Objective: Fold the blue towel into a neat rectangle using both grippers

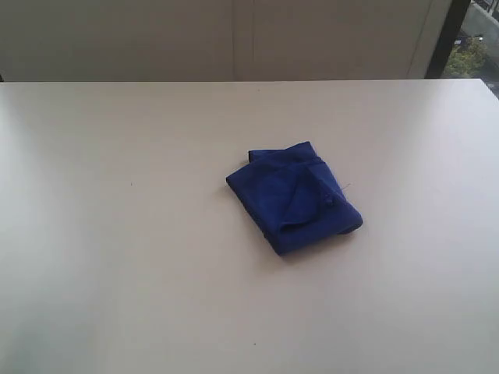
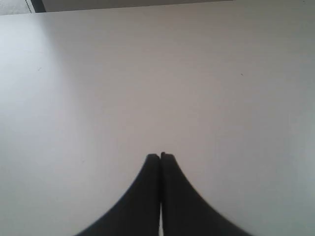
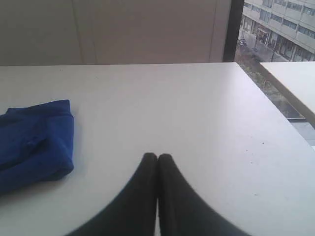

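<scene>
The loose corner of the diagonal flap (image 1: 327, 200) (image 3: 36, 142) lies across the top of the blue towel. My right gripper should close on it.
The blue towel (image 1: 295, 196) lies folded into a small, slightly skewed packet near the middle of the white table (image 1: 117, 234), with one flap lying diagonally across its top. Neither arm shows in the exterior view. In the left wrist view my left gripper (image 2: 160, 156) is shut with nothing between its black fingers, over bare tabletop, and the towel is out of that view. My right gripper (image 3: 157, 156) is shut and empty too. The towel (image 3: 34, 142) lies apart from it, off to one side in the right wrist view.
The table's far edge meets a pale wall (image 1: 234, 39). A window (image 3: 275, 29) with buildings outside stands past the table's right corner, and a second white tabletop (image 3: 295, 83) stands beside it.
</scene>
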You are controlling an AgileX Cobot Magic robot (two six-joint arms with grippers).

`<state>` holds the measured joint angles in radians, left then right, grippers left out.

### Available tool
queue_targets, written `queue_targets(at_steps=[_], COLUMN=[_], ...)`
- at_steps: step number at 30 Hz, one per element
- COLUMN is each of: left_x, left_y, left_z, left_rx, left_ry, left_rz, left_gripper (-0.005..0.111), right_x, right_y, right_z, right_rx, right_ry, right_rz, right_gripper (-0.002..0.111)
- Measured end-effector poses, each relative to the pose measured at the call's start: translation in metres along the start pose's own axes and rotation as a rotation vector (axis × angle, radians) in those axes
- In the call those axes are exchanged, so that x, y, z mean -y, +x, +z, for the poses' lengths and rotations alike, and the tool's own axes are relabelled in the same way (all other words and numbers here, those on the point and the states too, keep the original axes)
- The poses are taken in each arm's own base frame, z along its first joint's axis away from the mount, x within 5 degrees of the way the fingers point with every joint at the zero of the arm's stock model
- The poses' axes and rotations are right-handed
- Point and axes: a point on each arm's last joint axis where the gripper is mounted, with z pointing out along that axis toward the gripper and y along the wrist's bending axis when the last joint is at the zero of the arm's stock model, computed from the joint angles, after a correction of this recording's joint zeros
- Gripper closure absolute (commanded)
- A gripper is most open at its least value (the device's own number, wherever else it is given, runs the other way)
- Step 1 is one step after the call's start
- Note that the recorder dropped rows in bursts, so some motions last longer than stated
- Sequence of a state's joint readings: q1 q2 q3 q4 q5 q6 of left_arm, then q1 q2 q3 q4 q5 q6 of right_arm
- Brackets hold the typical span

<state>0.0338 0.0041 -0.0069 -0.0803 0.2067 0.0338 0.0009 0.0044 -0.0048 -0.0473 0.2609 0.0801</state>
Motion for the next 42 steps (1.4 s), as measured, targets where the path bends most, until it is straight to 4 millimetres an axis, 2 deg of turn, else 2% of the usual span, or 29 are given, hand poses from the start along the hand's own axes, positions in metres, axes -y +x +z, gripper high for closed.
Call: queue_targets(at_steps=[9, 17, 22, 31, 35, 38, 42], left_x=[0.000, 0.000, 0.000, 0.000, 0.000, 0.000, 0.000], left_y=[0.000, 0.000, 0.000, 0.000, 0.000, 0.000, 0.000], left_z=[0.000, 0.000, 0.000, 0.000, 0.000, 0.000, 0.000], left_rx=[0.000, 0.000, 0.000, 0.000, 0.000, 0.000, 0.000], left_ry=[0.000, 0.000, 0.000, 0.000, 0.000, 0.000, 0.000], left_rz=[0.000, 0.000, 0.000, 0.000, 0.000, 0.000, 0.000], left_gripper=[0.107, 0.107, 0.107, 0.107, 0.107, 0.107, 0.107], right_x=[0.000, -0.003, -0.004, -0.004, -0.004, -0.004, -0.005], right_y=[-0.004, -0.034, -0.045, -0.050, -0.052, -0.073, -0.113], right_z=[0.000, -0.007, -0.012, -0.015, -0.014, -0.021, -0.019], right_rx=[0.048, 0.386, 0.518, 0.581, 0.515, 0.471, 0.354], right_ry=[-0.004, -0.031, -0.042, -0.035, -0.026, -0.020, -0.015], right_rz=[0.000, 0.000, 0.000, -0.038, -0.049, -0.050, -0.036], right_gripper=[0.108, 0.108, 0.108, 0.108, 0.108, 0.108, 0.108])
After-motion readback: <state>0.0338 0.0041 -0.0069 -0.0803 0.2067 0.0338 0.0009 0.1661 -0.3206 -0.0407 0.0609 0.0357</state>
